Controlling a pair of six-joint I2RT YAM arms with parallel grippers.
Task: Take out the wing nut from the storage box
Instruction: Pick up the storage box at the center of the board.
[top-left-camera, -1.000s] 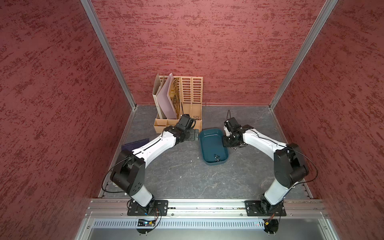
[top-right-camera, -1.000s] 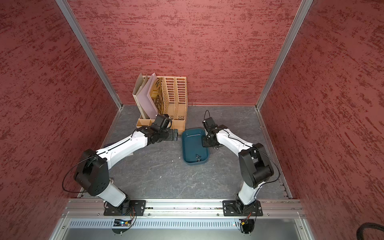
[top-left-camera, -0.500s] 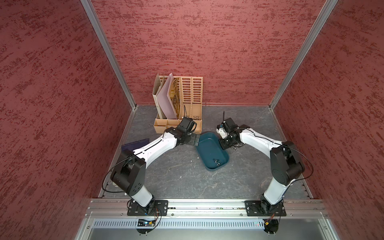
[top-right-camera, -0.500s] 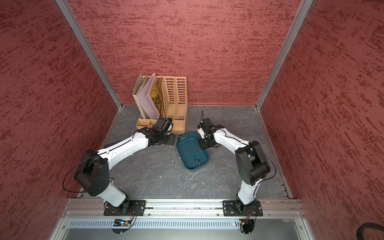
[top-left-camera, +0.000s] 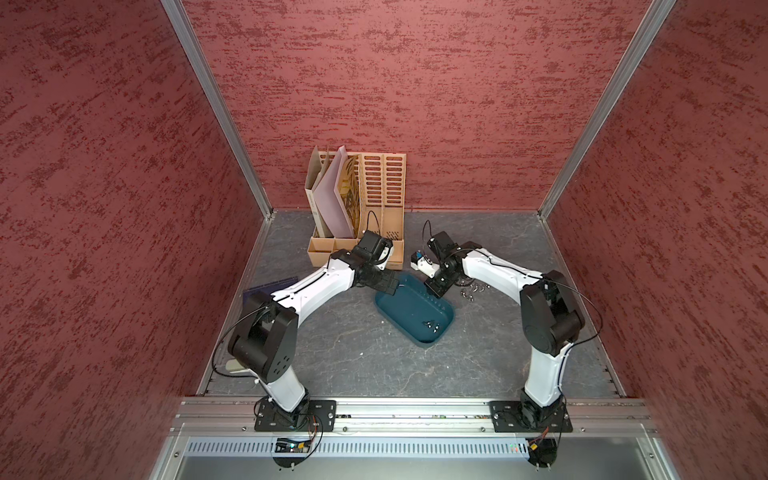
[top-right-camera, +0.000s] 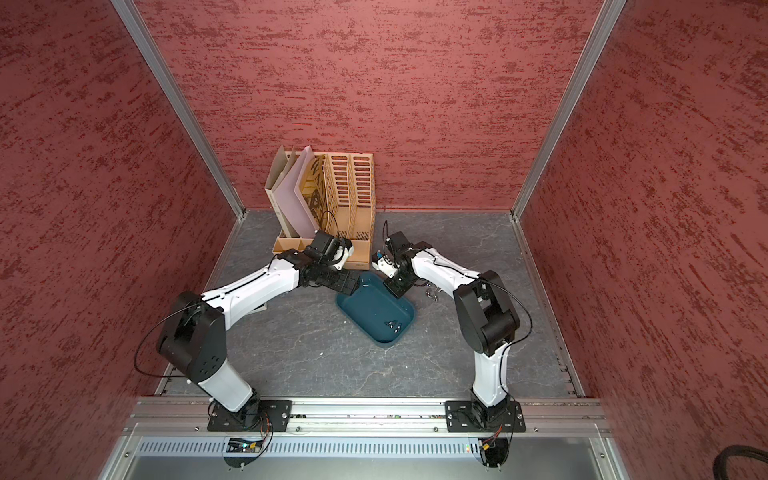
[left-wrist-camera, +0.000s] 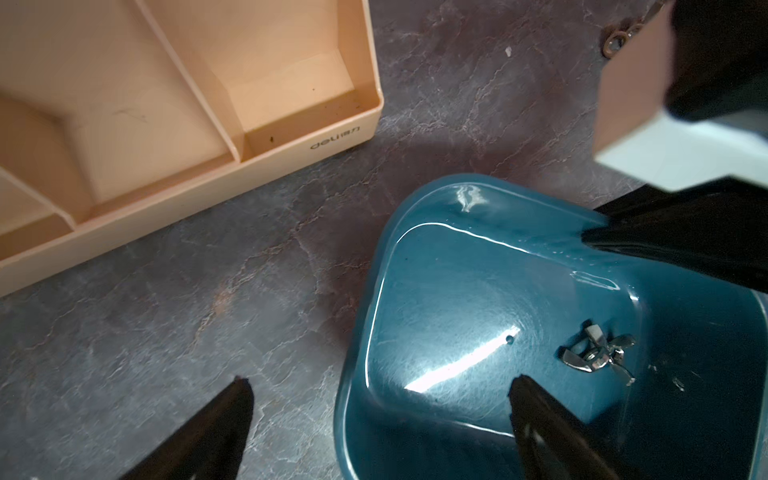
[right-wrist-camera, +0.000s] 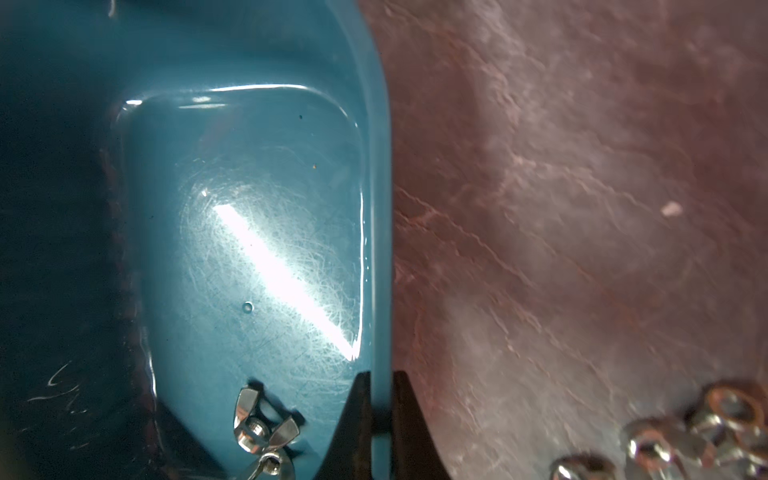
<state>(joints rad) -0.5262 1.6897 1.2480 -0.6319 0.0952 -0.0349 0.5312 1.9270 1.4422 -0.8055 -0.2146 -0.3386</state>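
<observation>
With the wing nuts at the storage box's near end, my right gripper will retake the storage box's rim closer to them (top-left-camera: 452, 309) and swing that end to the far side.
The storage box (top-left-camera: 409, 301) (top-right-camera: 372, 305) is a shallow dark teal tray lying slantwise on the floor between the arms. Two silver wing nuts (top-left-camera: 430, 324) (top-right-camera: 393, 325) lie together at its near end. They also show in the left wrist view as wing nuts (left-wrist-camera: 597, 354) and in the right wrist view as wing nuts (right-wrist-camera: 258, 424). My right gripper (top-left-camera: 436, 289) (right-wrist-camera: 378, 379) is shut on the box's far right rim (right-wrist-camera: 380, 249). My left gripper (top-left-camera: 388, 285) (left-wrist-camera: 380, 382) is open, one finger over the floor and the other over the box's far corner (left-wrist-camera: 415, 291).
A tall beige slotted file organiser (top-left-camera: 376, 195) (left-wrist-camera: 208, 137) stands just behind the left gripper. Several loose nuts (top-left-camera: 469, 291) (right-wrist-camera: 665, 444) lie on the floor to the right of the box. A dark blue flat piece (top-left-camera: 266, 288) lies by the left wall.
The right gripper has swung the box round, its far end moving left and its near end right. The left gripper has shifted slightly toward the box's far corner.
</observation>
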